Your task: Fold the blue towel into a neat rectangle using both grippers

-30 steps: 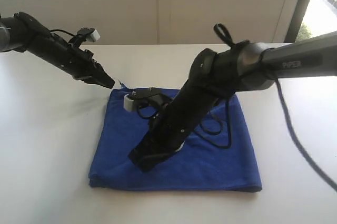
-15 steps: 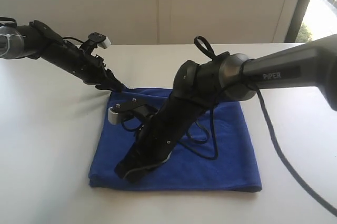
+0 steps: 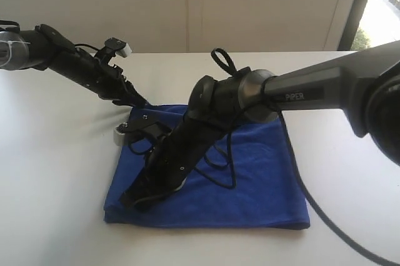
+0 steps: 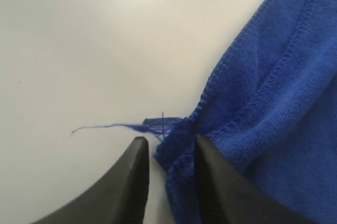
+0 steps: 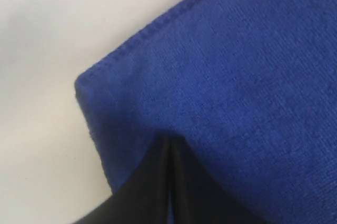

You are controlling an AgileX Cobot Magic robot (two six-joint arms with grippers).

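Note:
The towel's top layer ends short of the bottom layer's far edge, so I will pinch the top layer's corner (image 4: 182, 168) with my left gripper and pull it to that edge.
The blue towel (image 3: 262, 172) lies flat on the white table as a folded rectangle. My left gripper (image 3: 139, 100) is down at its far left corner, open. In the left wrist view the fingers (image 4: 138, 171) stand apart with the towel's corner hem (image 4: 176, 145) between them, a sliver of table showing beside it, and a loose thread (image 4: 105, 126) trailing off. My right gripper (image 3: 134, 200) reaches across to the towel's near left corner. Its jaws are shut, and the tips (image 5: 171, 140) press down on the blue towel (image 5: 237, 77) just inside that corner.
The white table (image 3: 56, 172) surrounds the towel on all sides. The right arm's black cables (image 3: 219, 169) hang in loops over the middle of the towel. A pale wall runs behind the table, with a dark window frame (image 3: 359, 4) at the back right.
The left gripper dropped from above the table to the towel's far left corner. The right arm slid its shut tips leftward along the towel toward the near left corner.

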